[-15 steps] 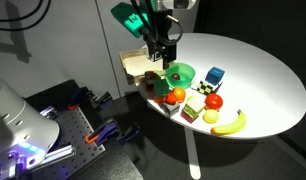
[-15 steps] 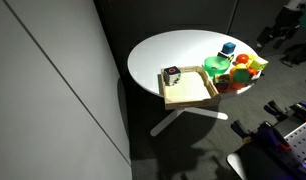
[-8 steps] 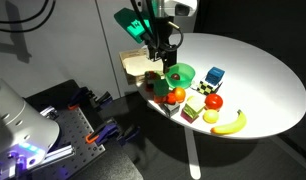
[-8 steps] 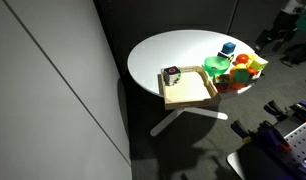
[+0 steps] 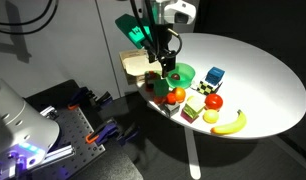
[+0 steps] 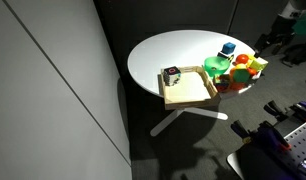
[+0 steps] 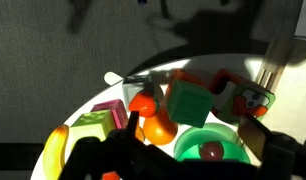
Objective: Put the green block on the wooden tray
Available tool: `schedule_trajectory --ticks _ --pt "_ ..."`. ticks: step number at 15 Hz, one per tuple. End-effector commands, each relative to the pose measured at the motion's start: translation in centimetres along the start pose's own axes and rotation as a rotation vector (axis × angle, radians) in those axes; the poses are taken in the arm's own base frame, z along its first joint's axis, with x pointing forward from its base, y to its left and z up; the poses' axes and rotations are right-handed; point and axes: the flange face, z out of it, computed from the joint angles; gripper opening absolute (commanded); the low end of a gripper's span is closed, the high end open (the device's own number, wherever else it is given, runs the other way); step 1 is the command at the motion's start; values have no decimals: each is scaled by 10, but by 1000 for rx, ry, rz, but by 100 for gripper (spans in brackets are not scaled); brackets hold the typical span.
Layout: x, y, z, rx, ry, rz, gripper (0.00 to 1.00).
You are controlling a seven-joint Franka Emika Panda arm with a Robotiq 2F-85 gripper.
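My gripper needs to next move over to the green block's sides (image 5: 161, 87) (image 7: 189, 102), between the orange and the red and green toy, and close on them there.
The green block (image 7: 188, 103) is a dark green cube. In the wrist view it lies just beyond the round green dish (image 7: 208, 140), between an orange (image 7: 156, 128) and a red and green toy (image 7: 248, 100). My gripper (image 7: 193, 128) is open and empty, with its dark fingers on either side of the dish, short of the block. In an exterior view the gripper (image 5: 165, 55) hangs over the green dish (image 5: 178, 73). The wooden tray (image 5: 136, 65) lies beside the dish at the table's edge. It also shows in an exterior view (image 6: 190, 93). The tray is partly in the wrist view.
A banana (image 5: 229, 122), a red tomato (image 5: 213, 101), an orange (image 5: 178, 95), a yellow-green block (image 5: 194, 108) and a blue cube (image 5: 214, 76) crowd the round white table (image 5: 258, 70) near the dish. A small dark object (image 6: 173, 75) sits on the tray's corner.
The gripper has moved slightly down toward the dish, staying open. The objects on the table have not moved.
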Motion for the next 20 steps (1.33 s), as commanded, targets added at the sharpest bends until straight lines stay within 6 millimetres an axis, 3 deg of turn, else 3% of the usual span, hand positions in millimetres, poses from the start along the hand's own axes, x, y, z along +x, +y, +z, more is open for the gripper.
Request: schedule_trajectory --ticks 1,8,20 --pt "5 1 21 -26 -12 33 100" --pt "8 -17 57 -61 4 102 100" --pt "36 -47 89 -105 16 125 100"
